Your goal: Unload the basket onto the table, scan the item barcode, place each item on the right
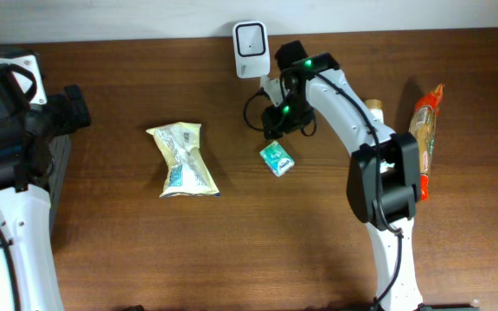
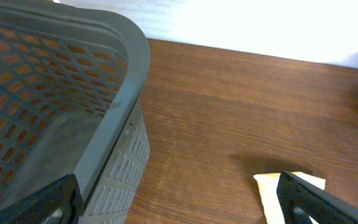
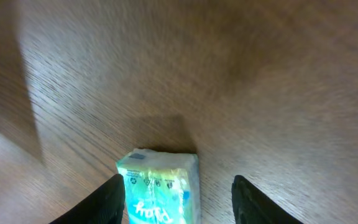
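The green tissue pack sits off-centre in my right gripper's fingers. Next, I back off and take the pack by the edge (image 1: 290,161) facing the orange packet.
A small green tissue pack (image 1: 277,160) lies on the wooden table below the white barcode scanner (image 1: 251,39) at the back edge. My right gripper (image 1: 277,138) hangs just over the pack. In the right wrist view the green tissue pack (image 3: 161,186) sits between the jaws of my right gripper (image 3: 178,198), which is open. The left finger (image 3: 107,202) looks close to the pack, and a wide gap separates it from the right finger (image 3: 253,202). My left gripper (image 2: 180,200) is open and empty over bare wood at the far left.
A grey basket (image 2: 73,93) stands right beside the left gripper. A pale yellow snack bag (image 1: 182,160) lies left of centre, its corner (image 2: 271,185) near the left gripper's right finger. An orange packet (image 1: 426,130) and a small bottle (image 1: 374,108) lie at the right.
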`<action>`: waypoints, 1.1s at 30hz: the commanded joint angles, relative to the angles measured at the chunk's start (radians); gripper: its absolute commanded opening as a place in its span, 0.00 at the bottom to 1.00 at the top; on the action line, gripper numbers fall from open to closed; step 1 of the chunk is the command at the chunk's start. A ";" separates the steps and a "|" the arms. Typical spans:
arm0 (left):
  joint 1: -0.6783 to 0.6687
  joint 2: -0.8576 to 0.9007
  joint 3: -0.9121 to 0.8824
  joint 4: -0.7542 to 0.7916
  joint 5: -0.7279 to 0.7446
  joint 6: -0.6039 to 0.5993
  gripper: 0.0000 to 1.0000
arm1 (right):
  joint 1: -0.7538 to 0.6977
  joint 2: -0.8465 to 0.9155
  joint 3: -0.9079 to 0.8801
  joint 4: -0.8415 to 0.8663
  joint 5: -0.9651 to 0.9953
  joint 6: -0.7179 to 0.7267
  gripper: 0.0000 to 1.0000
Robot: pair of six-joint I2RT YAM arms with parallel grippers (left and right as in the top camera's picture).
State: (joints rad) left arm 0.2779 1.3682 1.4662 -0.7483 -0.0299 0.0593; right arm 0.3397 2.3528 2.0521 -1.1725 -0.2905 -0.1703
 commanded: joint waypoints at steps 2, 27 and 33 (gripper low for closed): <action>0.002 -0.013 0.008 0.002 0.008 -0.010 0.99 | 0.007 0.039 0.006 -0.004 0.023 -0.024 0.54; 0.002 -0.013 0.008 0.002 0.008 -0.010 0.99 | -0.184 -0.072 -0.017 -0.241 -0.155 0.068 0.49; 0.002 -0.013 0.008 0.002 0.008 -0.010 0.99 | -0.171 -0.072 -0.203 -0.141 -0.215 0.017 0.47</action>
State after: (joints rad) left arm 0.2779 1.3682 1.4662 -0.7486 -0.0299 0.0593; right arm 0.1421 2.2963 1.9297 -1.3441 -0.4435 -0.1345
